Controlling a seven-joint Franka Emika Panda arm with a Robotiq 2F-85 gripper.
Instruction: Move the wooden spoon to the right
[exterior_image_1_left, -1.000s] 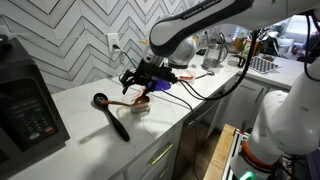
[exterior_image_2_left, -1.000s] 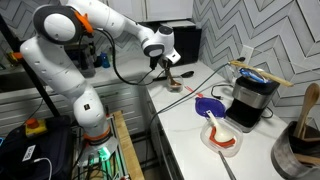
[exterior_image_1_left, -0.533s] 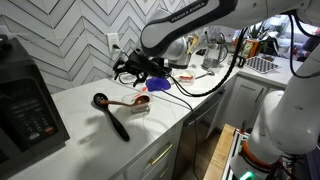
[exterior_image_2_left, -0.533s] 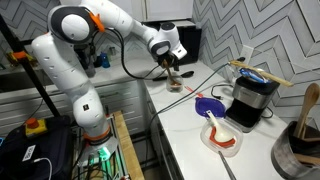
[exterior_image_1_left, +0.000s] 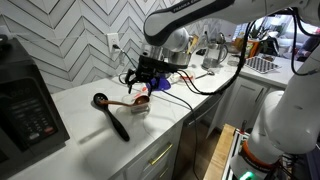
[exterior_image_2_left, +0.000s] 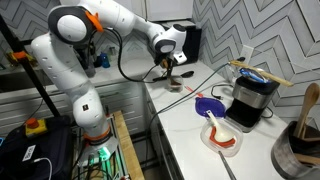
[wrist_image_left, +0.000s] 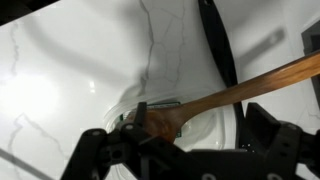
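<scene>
The wooden spoon has its handle beside the black spoon, and next my gripper should move away from the spoon's head and close on the middle of its handle (exterior_image_1_left: 120, 102) (wrist_image_left: 264, 87).
The wooden spoon (wrist_image_left: 235, 92) is slim and reddish-brown and rests with its head in a clear plastic container on the white marble counter. Its rounded head (wrist_image_left: 160, 120) rests over a small white-and-green rectangular object (wrist_image_left: 128, 100) in the container. In an exterior view the spoon (exterior_image_1_left: 125, 101) lies just right of the black spoon (exterior_image_1_left: 113, 117). My gripper (wrist_image_left: 200, 125) is open and sits low over the spoon, one finger beside the head and the other across the handle, neither closed on it. The gripper also shows in both exterior views (exterior_image_1_left: 137, 86) (exterior_image_2_left: 168, 73). The black spoon's handle (wrist_image_left: 215, 45) runs past behind.
A black appliance (exterior_image_1_left: 25, 110) stands at the counter's left end. A blue object (exterior_image_1_left: 160, 86) and cables lie right of the gripper. A coffee maker (exterior_image_2_left: 250, 100), a blue lid (exterior_image_2_left: 208, 103) and a plate with a red utensil (exterior_image_2_left: 222, 138) stand further along. The counter's front edge (exterior_image_1_left: 150, 140) is near.
Half a second ago the gripper was higher and further back; now it has come down over the wooden spoon. The spoons have not moved.
</scene>
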